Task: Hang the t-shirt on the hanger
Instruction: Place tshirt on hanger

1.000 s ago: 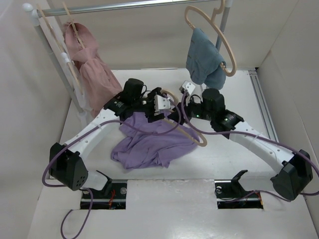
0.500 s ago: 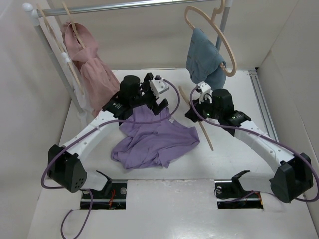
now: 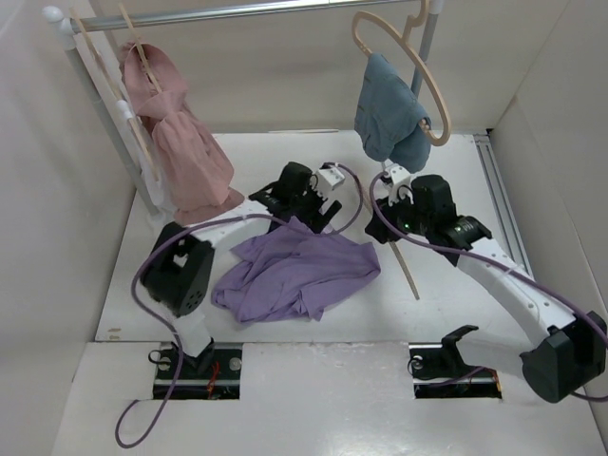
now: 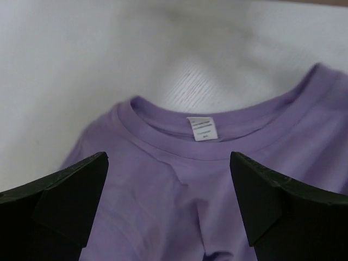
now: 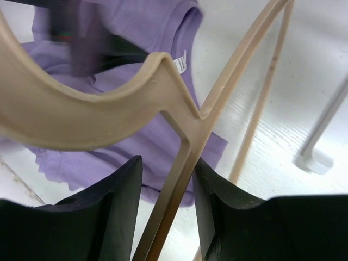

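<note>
Next, I grab the lavender t-shirt with my left gripper at the collar's corner (image 3: 297,222) (image 4: 128,113), next to the white label and toward the dusty-pink garment.
The lavender t-shirt (image 3: 294,271) lies crumpled on the white table, collar at its far edge. My left gripper (image 3: 321,201) hovers over that collar, open and empty. In the left wrist view the collar and its white label (image 4: 202,129) lie just past my wide-apart gripper (image 4: 168,159), with the t-shirt (image 4: 179,201) below it. My right gripper (image 3: 392,193) is shut on the beige hanger (image 3: 405,261), which slants down to the right of the shirt. In the right wrist view the hanger (image 5: 182,163) runs between the fingers of the gripper (image 5: 168,162), with the t-shirt (image 5: 136,27) beyond.
A metal clothes rack (image 3: 256,11) spans the back. A dusty-pink garment (image 3: 180,142) hangs at its left and a blue-grey garment (image 3: 389,119) at its right, each on a like hanger. The rack's foot (image 5: 312,157) stands near my right gripper. Walls close in both sides.
My right gripper has carried the hanger off the shirt to the right. My left gripper has swung right and come down over the collar, open.
</note>
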Controlling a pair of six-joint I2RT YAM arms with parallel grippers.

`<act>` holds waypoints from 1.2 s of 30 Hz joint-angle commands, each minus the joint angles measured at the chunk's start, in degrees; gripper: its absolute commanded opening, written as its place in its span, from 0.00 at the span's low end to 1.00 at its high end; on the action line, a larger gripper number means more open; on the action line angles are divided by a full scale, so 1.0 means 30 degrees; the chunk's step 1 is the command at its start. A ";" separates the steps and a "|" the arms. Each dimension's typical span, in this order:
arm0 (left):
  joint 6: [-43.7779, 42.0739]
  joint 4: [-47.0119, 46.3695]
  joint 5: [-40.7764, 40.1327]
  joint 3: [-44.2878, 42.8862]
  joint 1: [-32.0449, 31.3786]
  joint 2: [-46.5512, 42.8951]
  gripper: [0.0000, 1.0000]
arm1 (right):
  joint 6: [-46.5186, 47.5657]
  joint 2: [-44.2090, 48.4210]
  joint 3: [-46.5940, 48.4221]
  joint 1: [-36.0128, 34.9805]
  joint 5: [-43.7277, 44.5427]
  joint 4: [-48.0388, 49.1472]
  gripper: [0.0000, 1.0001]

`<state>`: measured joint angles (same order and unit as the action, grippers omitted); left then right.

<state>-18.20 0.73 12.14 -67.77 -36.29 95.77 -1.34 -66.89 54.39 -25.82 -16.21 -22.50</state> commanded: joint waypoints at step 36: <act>0.2169 0.2158 -0.7067 -0.5887 -0.0265 0.7513 0.19 | 0.1327 0.3782 0.0385 0.0932 -0.1043 -0.1874 0.00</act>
<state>-11.49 6.15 -8.08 -83.72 -37.43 119.46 1.78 -56.66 54.78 -23.20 -18.31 -29.61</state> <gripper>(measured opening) 0.230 0.465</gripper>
